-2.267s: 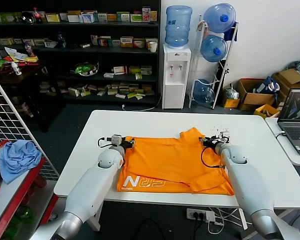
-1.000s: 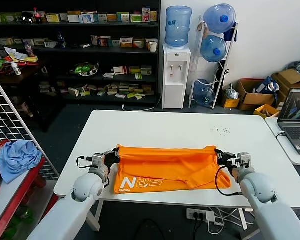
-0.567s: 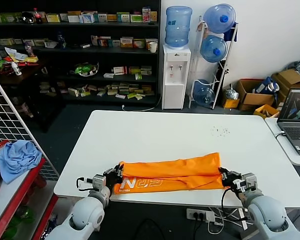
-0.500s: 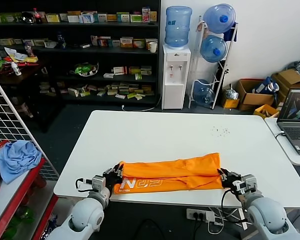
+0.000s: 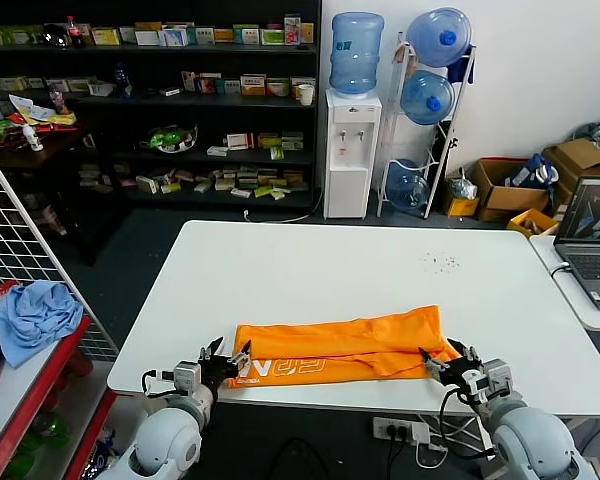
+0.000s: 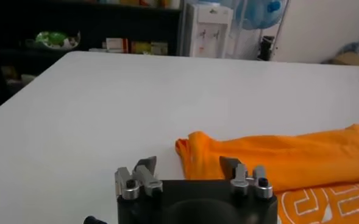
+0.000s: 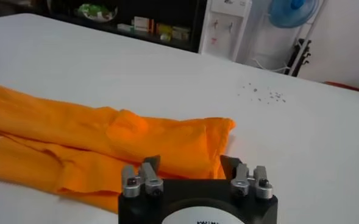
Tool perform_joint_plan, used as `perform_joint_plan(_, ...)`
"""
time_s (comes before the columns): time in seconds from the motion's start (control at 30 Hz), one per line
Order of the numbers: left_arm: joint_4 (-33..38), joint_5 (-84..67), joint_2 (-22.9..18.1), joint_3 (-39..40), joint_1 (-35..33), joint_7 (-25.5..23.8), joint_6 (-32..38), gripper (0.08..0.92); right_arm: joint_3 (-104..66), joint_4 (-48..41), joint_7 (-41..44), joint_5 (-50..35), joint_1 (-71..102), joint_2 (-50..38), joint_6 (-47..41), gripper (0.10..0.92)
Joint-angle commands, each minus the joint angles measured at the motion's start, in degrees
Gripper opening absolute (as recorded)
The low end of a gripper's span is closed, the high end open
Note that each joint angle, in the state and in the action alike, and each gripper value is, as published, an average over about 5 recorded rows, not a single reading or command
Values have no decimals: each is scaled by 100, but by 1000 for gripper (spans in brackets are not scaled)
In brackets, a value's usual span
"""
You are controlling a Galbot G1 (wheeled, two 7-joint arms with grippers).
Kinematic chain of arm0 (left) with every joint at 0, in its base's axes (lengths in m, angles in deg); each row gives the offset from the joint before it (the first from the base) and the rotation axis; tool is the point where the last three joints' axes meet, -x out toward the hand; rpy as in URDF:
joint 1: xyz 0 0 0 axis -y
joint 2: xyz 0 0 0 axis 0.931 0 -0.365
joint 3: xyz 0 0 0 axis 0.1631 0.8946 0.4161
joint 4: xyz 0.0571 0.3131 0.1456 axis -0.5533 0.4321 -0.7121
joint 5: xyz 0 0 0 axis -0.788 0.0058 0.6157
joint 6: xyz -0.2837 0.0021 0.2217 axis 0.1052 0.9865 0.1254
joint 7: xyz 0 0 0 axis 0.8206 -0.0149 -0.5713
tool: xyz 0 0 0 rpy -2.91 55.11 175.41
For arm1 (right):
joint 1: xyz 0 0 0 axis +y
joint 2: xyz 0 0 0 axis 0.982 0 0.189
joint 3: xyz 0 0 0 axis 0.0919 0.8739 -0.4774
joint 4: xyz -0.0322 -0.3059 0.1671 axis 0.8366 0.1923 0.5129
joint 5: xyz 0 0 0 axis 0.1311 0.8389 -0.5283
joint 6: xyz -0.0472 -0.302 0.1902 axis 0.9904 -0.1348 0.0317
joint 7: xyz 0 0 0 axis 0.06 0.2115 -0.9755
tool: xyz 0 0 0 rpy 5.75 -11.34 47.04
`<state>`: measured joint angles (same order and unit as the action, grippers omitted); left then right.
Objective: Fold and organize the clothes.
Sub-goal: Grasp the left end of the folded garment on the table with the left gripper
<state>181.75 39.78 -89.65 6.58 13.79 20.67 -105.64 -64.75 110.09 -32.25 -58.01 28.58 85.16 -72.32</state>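
Note:
The orange T-shirt is slanted and bunched up near my right gripper. Next, my left gripper grabs the T-shirt's lettered end [image 5: 244,338] and pulls the T-shirt straight before folding it over.
The clothes are one orange T-shirt [image 5: 340,345], folded into a long narrow band along the front edge of the white table [image 5: 340,260], with white lettering showing at its left end. My left gripper [image 5: 227,358] sits just off the band's left end, open and holding nothing. In the left wrist view the shirt corner [image 6: 194,146] lies just beyond the left gripper [image 6: 188,165]. My right gripper [image 5: 445,362] is open at the band's right end. In the right wrist view the shirt [image 7: 106,143] lies in front of the right gripper [image 7: 190,163], ungripped.
A laptop [image 5: 592,240] sits on a side table at the right. A light blue cloth [image 5: 35,315] lies on a red shelf in front of a wire rack at the left. A water dispenser [image 5: 352,150] and stocked shelves stand beyond the table.
Both grippers dragged the shirt's far edge toward the front of the table, folding it into a band. They then opened, let go of the fabric and backed slightly off its ends.

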Motion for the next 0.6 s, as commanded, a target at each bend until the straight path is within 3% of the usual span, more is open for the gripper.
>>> perform_joint_plan(0.03,-194,-707,-102,-43,-13,-11,-67,777,-30,99,-1,36,98,9,17,794)
perform_joint_plan(0.1,-282,-727,-146,-32,41,-13,-71,801,-42,130,0,32,115,20,14,816)
perform_joint_plan(0.2,-410,-752,-202,-23,103,-13,-69,754,-59,172,1,27,135,25,9,822)
perform_joint_plan(0.6,-333,-678,-221,19,74,-67,-70,408,-41,232,14,14,132,17,-43,823)
